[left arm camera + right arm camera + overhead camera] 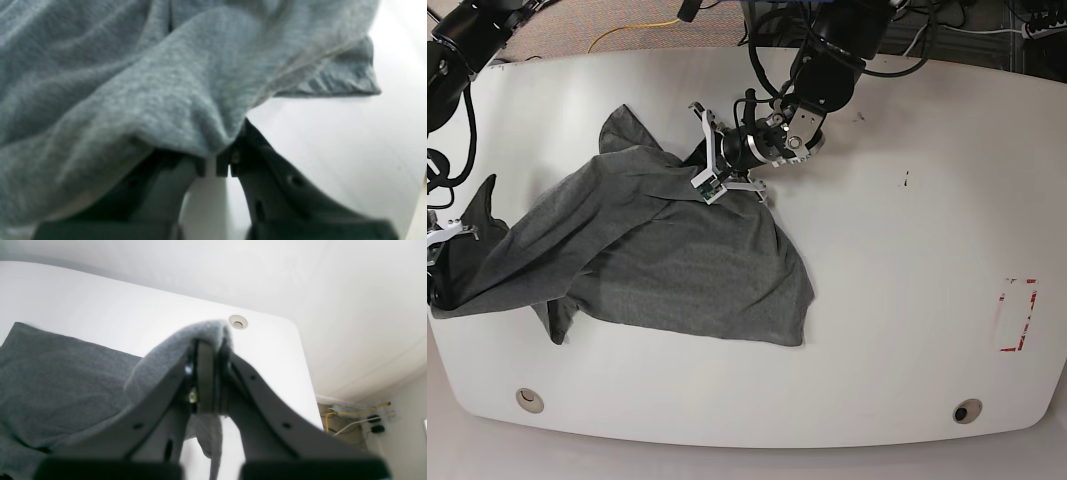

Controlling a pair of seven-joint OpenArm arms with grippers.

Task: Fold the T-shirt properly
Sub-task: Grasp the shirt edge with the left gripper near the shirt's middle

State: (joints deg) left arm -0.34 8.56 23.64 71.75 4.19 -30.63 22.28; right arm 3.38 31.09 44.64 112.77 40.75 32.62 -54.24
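Next, my left gripper will lift the edge of the T-shirt higher and let go of it in the air, well above the table (799, 228).
The grey T-shirt (677, 260) lies crumpled on the left half of the white table (907, 240), stretched between both arms. My left gripper (710, 172) reaches in from the back centre and sits at the shirt's far edge. In the left wrist view its dark fingers (267, 173) are closed together with a fold of the T-shirt (133, 83) bunched over the tips of the gripper (217, 163). My right gripper (442, 238) is at the table's left edge. In the right wrist view that gripper (211, 343) is shut on a raised fold of the T-shirt (50, 380).
Two round cable holes (527, 400) (967, 411) sit near the table's front edge. A red marking (1017, 315) is on the right side. Cables run behind the table's far edge (627, 35). A small dark mark (905, 181) lies right of centre.
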